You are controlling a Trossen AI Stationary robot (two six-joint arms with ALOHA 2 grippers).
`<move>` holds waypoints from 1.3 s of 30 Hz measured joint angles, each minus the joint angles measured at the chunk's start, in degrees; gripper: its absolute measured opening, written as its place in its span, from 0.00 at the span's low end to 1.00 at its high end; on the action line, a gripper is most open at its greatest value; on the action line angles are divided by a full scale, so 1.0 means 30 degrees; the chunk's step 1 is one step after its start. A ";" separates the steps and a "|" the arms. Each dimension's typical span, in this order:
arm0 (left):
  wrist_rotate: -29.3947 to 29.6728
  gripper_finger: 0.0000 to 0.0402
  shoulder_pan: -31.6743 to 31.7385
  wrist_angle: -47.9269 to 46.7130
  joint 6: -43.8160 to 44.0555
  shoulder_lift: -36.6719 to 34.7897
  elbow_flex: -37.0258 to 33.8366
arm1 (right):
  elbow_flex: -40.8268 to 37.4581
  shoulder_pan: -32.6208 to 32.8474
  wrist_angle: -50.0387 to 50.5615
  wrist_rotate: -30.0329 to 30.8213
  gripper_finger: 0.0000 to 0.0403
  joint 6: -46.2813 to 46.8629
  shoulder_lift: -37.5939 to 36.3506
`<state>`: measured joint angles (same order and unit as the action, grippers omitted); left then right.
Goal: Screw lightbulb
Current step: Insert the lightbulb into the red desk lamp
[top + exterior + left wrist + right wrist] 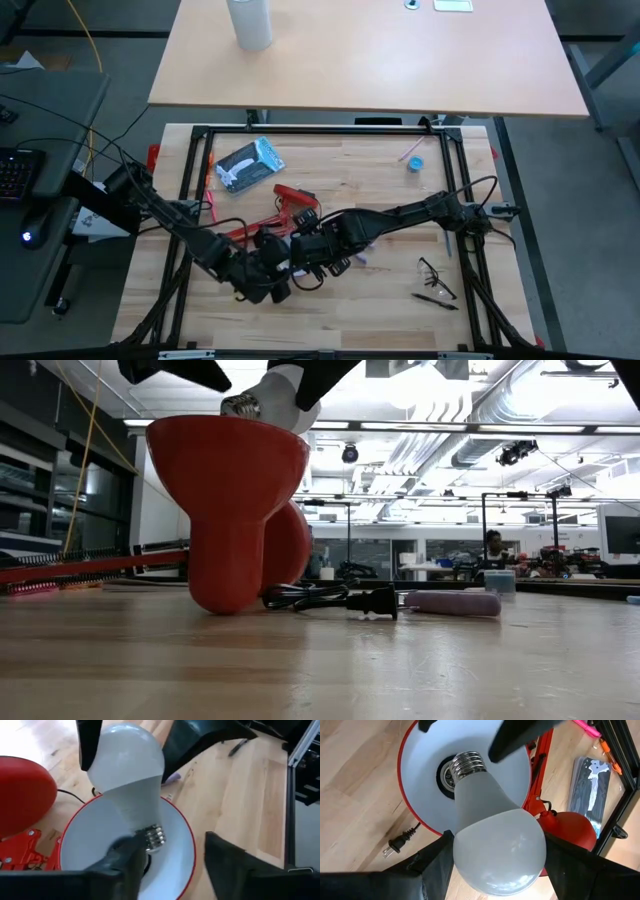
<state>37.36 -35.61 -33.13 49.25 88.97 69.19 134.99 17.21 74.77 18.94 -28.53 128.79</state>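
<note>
The lightbulb's screw base in my right gripper is tilted over the lamp's socket. My left gripper needs to take the lightbulb's grey part [480,795] before my right gripper opens.
The white lightbulb [495,845] is held by my right gripper [497,847] over the red lamp shade [420,795], which stands mouth up with its narrow neck [225,595] on the table. The bulb is tilted. Its grey screw base [467,764] points down at the dark socket [444,776] but is still well above it, higher than the shade's rim. My left gripper [172,845] is open above the shade's rim [190,845], with one finger over the white inside and one outside. In the high view both grippers meet near the table's middle [285,268]. My right gripper pinches the bulb's round glass end [470,870] between its two fingers, one on each side. The fingers come slanting from above, in line with the bulb. The bulb is lifted clear and tilted, screw base lowest, above the shade's mouth. My left gripper is open above the shade, near the bulb.
The lamp's red round base [570,827] lies beside the shade, with its cord and plug [375,600] on the wood. A black-and-white packet [248,165], a small blue round object [415,163], glasses [435,270] and a pen [435,298] lie around.
</note>
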 joint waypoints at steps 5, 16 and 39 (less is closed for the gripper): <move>0.0148 0.62 0.0696 0.0015 0.0005 0.0063 0.0000 | -0.0001 -0.0016 -0.0081 0.0000 0.66 -0.0037 0.0000; -0.1355 0.68 0.2084 0.0015 -0.0167 0.0278 0.0000 | 0.0002 -0.0036 -0.0661 0.0035 0.66 -0.0881 -0.0007; -0.0131 0.29 0.2498 -0.0924 -0.0813 0.0430 0.0015 | 0.0004 -0.0020 -0.1076 0.0729 0.66 -0.1158 -0.0122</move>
<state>36.97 -28.12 -35.90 46.82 90.26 69.23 135.00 17.15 71.55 21.12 -32.01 128.43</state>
